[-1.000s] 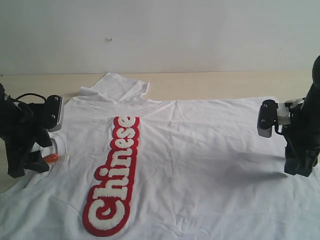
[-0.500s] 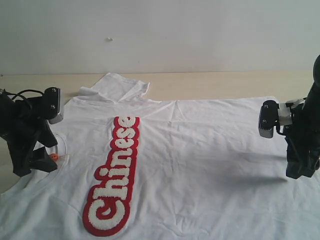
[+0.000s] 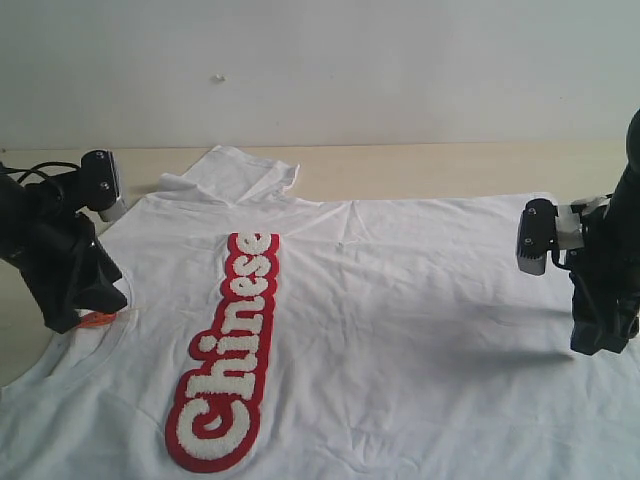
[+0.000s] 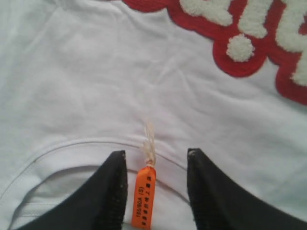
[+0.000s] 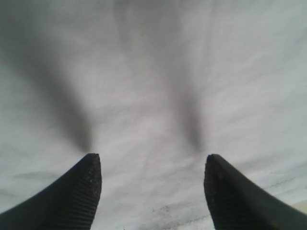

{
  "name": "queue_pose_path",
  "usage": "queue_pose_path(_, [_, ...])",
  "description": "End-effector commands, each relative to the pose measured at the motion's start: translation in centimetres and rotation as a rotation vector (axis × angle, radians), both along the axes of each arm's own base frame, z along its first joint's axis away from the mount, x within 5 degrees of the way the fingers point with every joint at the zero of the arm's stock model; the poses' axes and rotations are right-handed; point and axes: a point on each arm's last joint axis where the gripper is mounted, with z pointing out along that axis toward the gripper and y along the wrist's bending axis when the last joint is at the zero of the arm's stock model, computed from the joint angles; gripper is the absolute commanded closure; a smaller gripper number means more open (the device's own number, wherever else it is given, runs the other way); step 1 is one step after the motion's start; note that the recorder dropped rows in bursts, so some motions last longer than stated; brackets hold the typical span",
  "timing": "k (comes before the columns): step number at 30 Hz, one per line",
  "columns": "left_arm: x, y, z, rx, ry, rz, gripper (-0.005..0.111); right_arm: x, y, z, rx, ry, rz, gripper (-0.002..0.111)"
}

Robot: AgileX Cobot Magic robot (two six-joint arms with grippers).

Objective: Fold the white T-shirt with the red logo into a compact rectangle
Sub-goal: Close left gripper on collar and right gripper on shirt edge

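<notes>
The collar lies flat under my narrow-set left fingers, so they should back off, open wider and pinch the collar with the orange neck tag (image 4: 144, 195).
The white T-shirt (image 3: 400, 300) lies spread flat on the table, its red logo (image 3: 228, 350) running down the chest, also at the top of the left wrist view (image 4: 230, 28). My left gripper (image 4: 156, 155) is open low over the neck opening, its two fingers either side of the orange neck tag (image 4: 144, 196) without touching it; in the exterior view this gripper (image 3: 85, 300) sits at the collar on the left. My right gripper (image 5: 151, 160) is open just above the shirt's white fabric (image 5: 153, 72) at the right edge (image 3: 598, 335), nothing between its fingers.
A sleeve (image 3: 235, 172) lies bunched at the shirt's far side. Bare beige table (image 3: 450, 165) runs behind the shirt up to the white wall. Table also shows at the far left (image 3: 20, 345).
The left arm has tilted and risen over the collar, and its fingers have come closer together around the neck tag. The right arm has barely moved.
</notes>
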Motion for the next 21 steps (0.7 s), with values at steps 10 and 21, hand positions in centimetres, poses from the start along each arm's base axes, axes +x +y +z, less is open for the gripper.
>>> queue_pose_path(10, [0.4, -0.4, 0.8, -0.055, -0.043, 0.082, 0.072, 0.3, -0.1, 0.4, -0.004, -0.029, 0.006, 0.047])
queue_pose_path(21, [0.4, 0.6, 0.4, 0.105, -0.099, -0.06, 0.078, 0.4, -0.1, 0.4, -0.005, -0.038, 0.006, 0.047])
